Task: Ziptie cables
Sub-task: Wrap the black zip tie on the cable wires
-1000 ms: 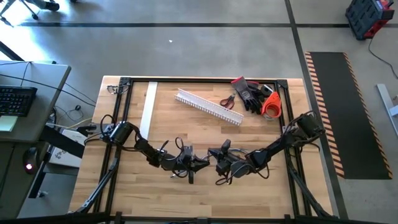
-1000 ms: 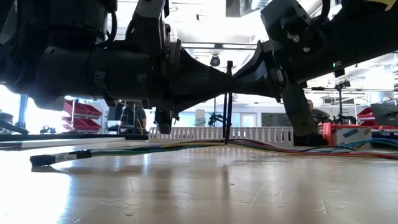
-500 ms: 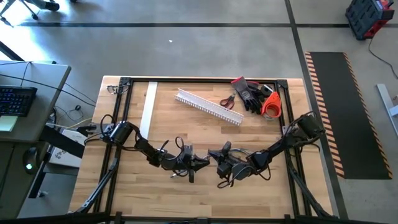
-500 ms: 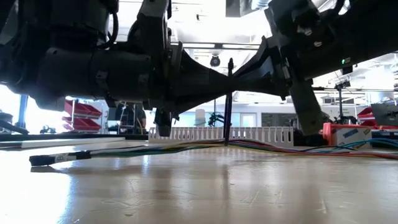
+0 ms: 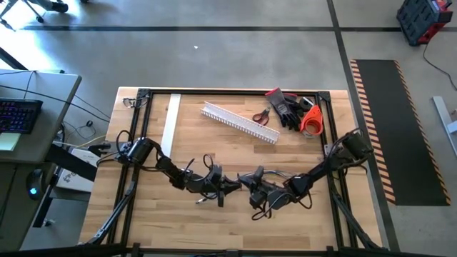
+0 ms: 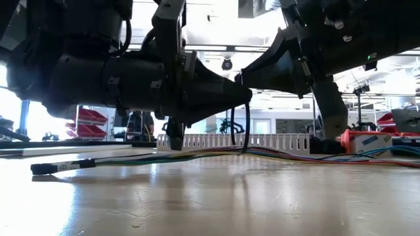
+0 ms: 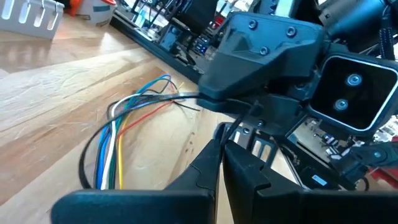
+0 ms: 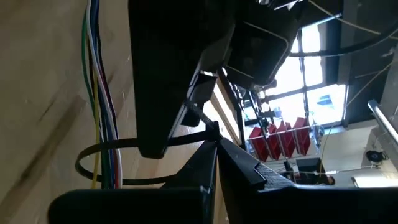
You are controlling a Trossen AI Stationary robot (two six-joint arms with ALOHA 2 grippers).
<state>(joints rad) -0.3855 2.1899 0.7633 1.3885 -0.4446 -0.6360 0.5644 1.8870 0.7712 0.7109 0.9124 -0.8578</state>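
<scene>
The zip tie hangs in a wide loop while the robot's right gripper pinches its head, so next the left gripper takes the head (image 8: 212, 129), freeing the right gripper to pull.
The cables (image 7: 115, 140), a flat bundle of thin coloured wires, lie along the wooden table (image 5: 235, 225) under both arms; in the low view they run across the board (image 6: 197, 155). A thin black zip tie (image 8: 93, 163) loops around them and hangs as a narrow loop (image 6: 244, 128) below the two grippers. My left gripper (image 5: 227, 188) and my right gripper (image 5: 245, 183) meet tip to tip above the bundle at the table's middle. Both are shut on the tie. My left gripper pinches a strand of the zip tie (image 7: 221, 128) at its fingertips, coming in level from the table's left. Which part of the tie it has, I cannot tell. The loop hangs below, around the cables. My right gripper pinches the tie's upper strand (image 8: 210, 134) between its two shut fingers, at their free ends. It comes slanting slightly down from the table's right. The loop reaches from there down around the cables, which stay on the table.
At the far side lie a white comb-toothed duct (image 5: 239, 123), scissors (image 5: 260, 114), black gloves (image 5: 287, 111) and an orange roll (image 5: 310, 121). A white strip (image 5: 170, 125) lies far left. Bare wood shows toward the near edge.
The zip tie stood as a straight upright strip between the fingertips, its end poking above them. It now hangs bent into a narrow loop under them. Both grippers have rolled a little, and the right one has drifted slightly toward the near edge.
</scene>
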